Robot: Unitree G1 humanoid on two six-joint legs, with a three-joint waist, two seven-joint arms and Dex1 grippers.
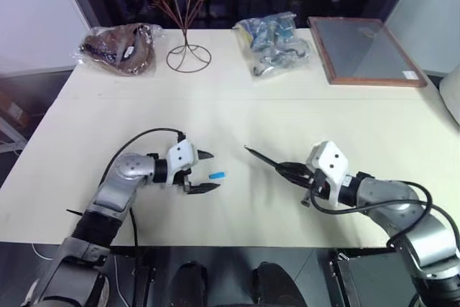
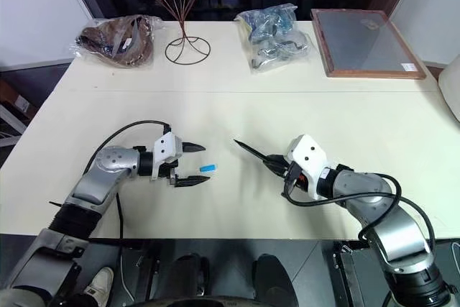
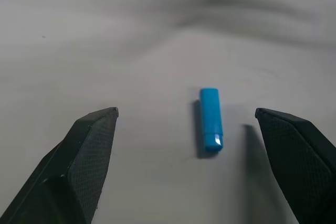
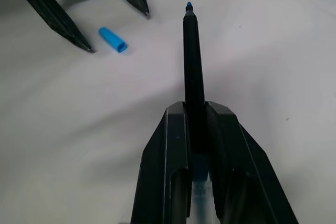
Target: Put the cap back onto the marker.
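The cap lies loose with its open end toward the marker. My left gripper needs to pinch the cap's closed end (image 4: 104,31) and lift it to the marker's tip.
The light-blue cap (image 1: 217,175) lies flat on the cream table, also seen as a small blue cylinder (image 3: 211,119) in the left wrist view. My left gripper (image 1: 207,172) stands open around it, one black fingertip on each side, neither touching it. My right gripper (image 1: 291,170) is shut on the black marker (image 1: 262,158), whose pointed blue tip (image 4: 188,7) sticks out toward the cap and the left gripper. The cap (image 4: 113,39) lies a short way off the marker's tip.
At the table's far edge sit a brown bagged bundle (image 1: 118,47), a copper wire stand (image 1: 187,52), a clear bag of blue and grey items (image 1: 277,42) and a wood-framed panel (image 1: 363,52). The table (image 1: 237,113) between them and the arms is bare.
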